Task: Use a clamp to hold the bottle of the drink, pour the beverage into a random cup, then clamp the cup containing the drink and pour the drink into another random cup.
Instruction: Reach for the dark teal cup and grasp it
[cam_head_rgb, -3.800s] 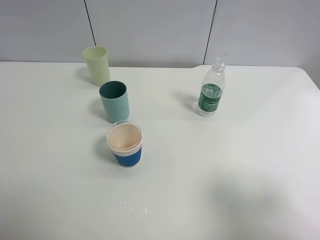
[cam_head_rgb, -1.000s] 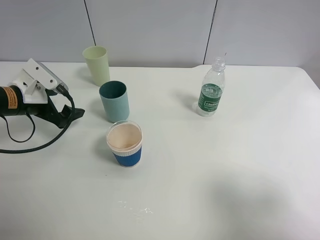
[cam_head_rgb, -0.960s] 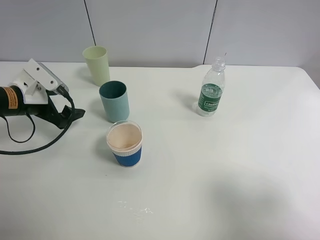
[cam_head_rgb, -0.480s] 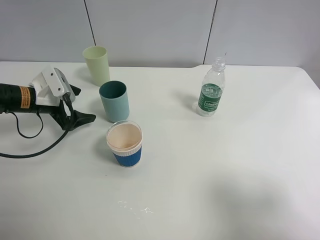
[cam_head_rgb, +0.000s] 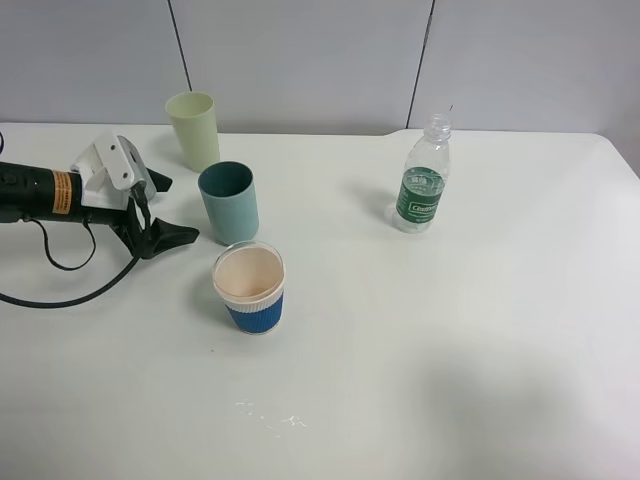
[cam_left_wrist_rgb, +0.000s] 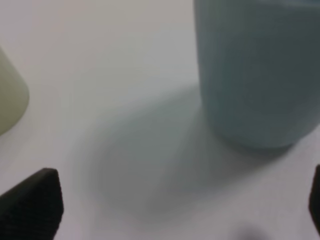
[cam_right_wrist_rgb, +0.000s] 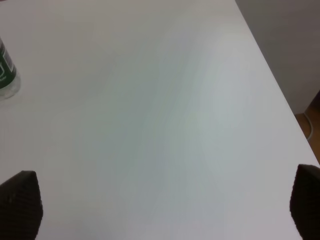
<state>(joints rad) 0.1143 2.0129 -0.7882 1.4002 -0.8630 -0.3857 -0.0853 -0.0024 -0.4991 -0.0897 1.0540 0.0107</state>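
Next, I close my left gripper around the lower half (cam_head_rgb: 231, 213) (cam_left_wrist_rgb: 255, 87) of the teal cup, because the drink in it should go into another cup.
The clear bottle (cam_head_rgb: 424, 180) with a green label stands uncapped at the back right; its edge also shows in the right wrist view (cam_right_wrist_rgb: 6, 70). The teal-green cup (cam_head_rgb: 229, 203) stands left of centre, and the short blue-banded cup (cam_head_rgb: 250, 288) in front of it. My left gripper (cam_head_rgb: 172, 210) is open just left of the teal cup, one finger on either side of the gap, apart from the cup. In the left wrist view the teal cup (cam_left_wrist_rgb: 257, 75) fills the far side ahead of the open left gripper (cam_left_wrist_rgb: 175, 210). My right gripper (cam_right_wrist_rgb: 162, 210) is open over bare table, outside the exterior view.
A taller pale yellow-green tumbler (cam_head_rgb: 194, 130) stands behind the teal cup, close to the left gripper's far finger; it also shows in the left wrist view (cam_left_wrist_rgb: 10, 100). A few white specks (cam_head_rgb: 270, 418) lie near the front. The table's right edge (cam_right_wrist_rgb: 280, 95) runs beside the right gripper.
The left arm came into view from the left and has moved right towards the teal cup, its open fingers now close beside it. Cups and bottle have not moved.
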